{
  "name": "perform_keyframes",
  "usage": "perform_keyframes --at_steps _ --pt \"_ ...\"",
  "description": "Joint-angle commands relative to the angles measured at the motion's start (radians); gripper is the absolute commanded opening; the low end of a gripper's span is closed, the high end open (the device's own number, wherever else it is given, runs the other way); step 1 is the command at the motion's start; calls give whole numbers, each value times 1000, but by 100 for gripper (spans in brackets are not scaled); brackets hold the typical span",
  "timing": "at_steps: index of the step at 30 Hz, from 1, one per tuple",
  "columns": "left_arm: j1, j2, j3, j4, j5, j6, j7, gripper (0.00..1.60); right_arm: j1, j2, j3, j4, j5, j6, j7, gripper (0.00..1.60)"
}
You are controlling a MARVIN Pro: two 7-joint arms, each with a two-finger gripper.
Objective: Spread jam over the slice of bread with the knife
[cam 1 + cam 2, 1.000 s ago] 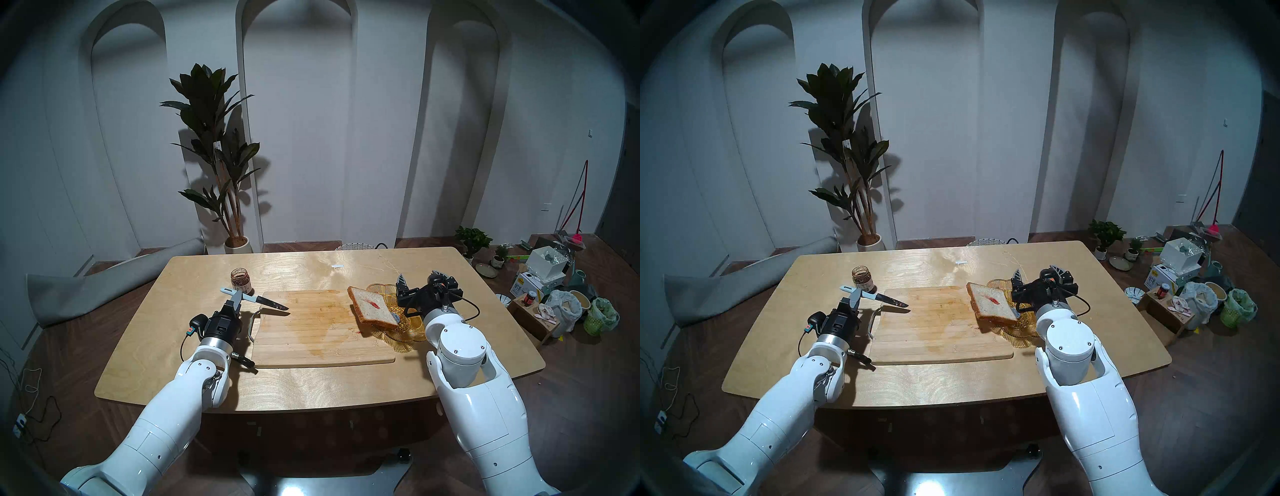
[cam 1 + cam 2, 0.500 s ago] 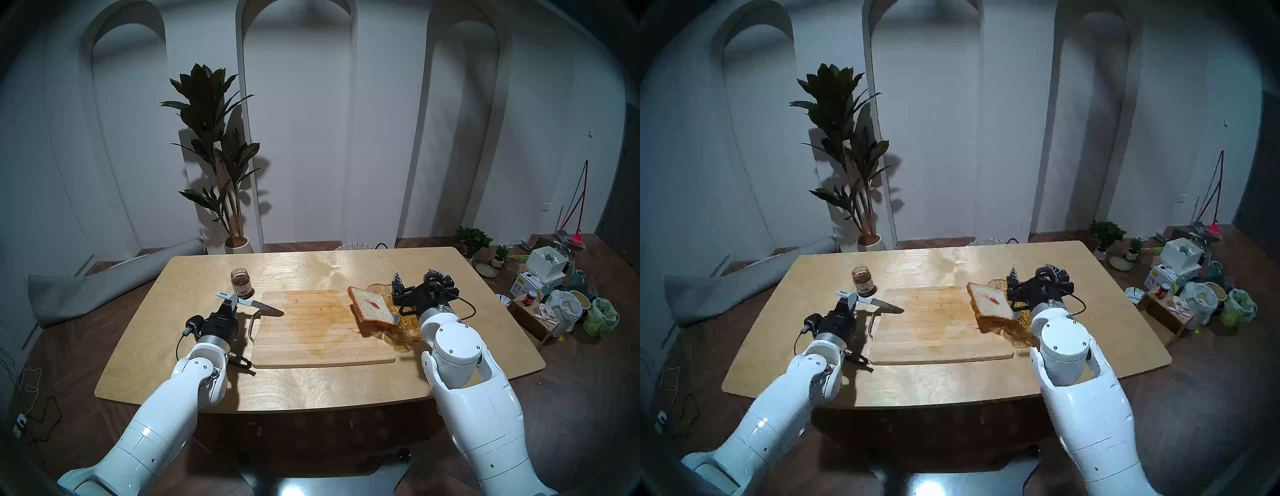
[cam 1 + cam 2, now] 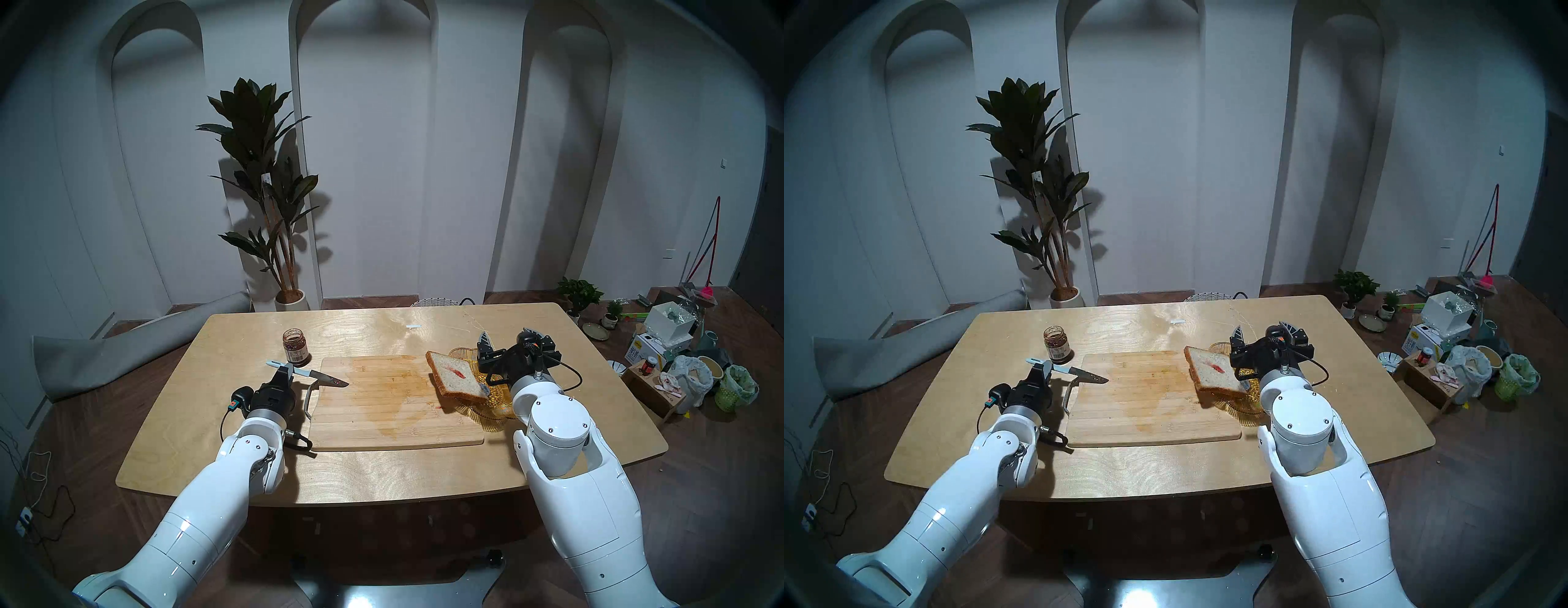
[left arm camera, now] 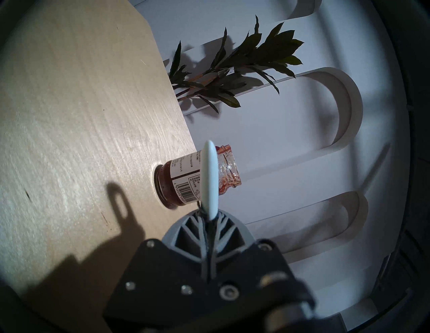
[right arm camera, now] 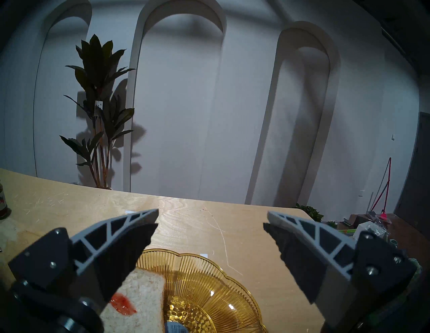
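Note:
I will lay the knife down with my left gripper across the cutting board's back corner (image 3: 316, 381) near the jam jar.
My left gripper (image 3: 287, 371) is shut on the pale handle of the knife (image 3: 312, 374). It holds the knife level over the cutting board's left end, with jam on the dark blade. In the left wrist view (image 4: 209, 216) the handle (image 4: 210, 179) crosses in front of the open jam jar (image 4: 183, 180), which stands on the table behind the knife (image 3: 295, 348). The slice of bread (image 3: 456, 380) leans tilted on the amber glass dish (image 3: 488, 414), with a short red jam smear (image 3: 458, 372) on top. My right gripper (image 3: 507, 337) is open and empty above the dish (image 5: 209, 279), beside the bread (image 5: 142, 293).
A wooden cutting board (image 3: 394, 407) with a metal handle lies mid-table and has a stain. A small white tag (image 3: 412, 326) lies at the back of the table (image 3: 339, 471). A potted plant stands behind the table, and boxes, bags and a red-lidded jar (image 3: 648, 365) sit on the floor at right.
My left gripper has lowered with the knife and drawn it a little left and toward me. My right gripper has shifted slightly left, still open. The bread has not moved.

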Motion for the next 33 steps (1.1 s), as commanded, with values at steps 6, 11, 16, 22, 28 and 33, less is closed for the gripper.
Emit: perform_keyframes --at_steps 6,11,16,22,28,33 --pt "8 -12 -8 -28 1 -32 20 0 -7 -6 -5 -52 -1 9 -11 160" --pt "32 -14 -11 -70 2 -50 43 0 -10 -6 -12 -65 -3 15 -15 160" --pt "46 -26 2 -96 18 -68 68 0 -8 -5 -20 -70 -4 22 -19 160" --pt "43 -41 26 -99 39 -85 101 0 -7 -4 -25 -73 -1 24 -19 160" --pt "42 -46 33 -104 51 -107 144 0 -8 -4 -27 -78 0 29 -22 160" --pt "47 -46 35 -101 49 -106 146 0 -10 -5 -29 -81 0 32 -25 160"
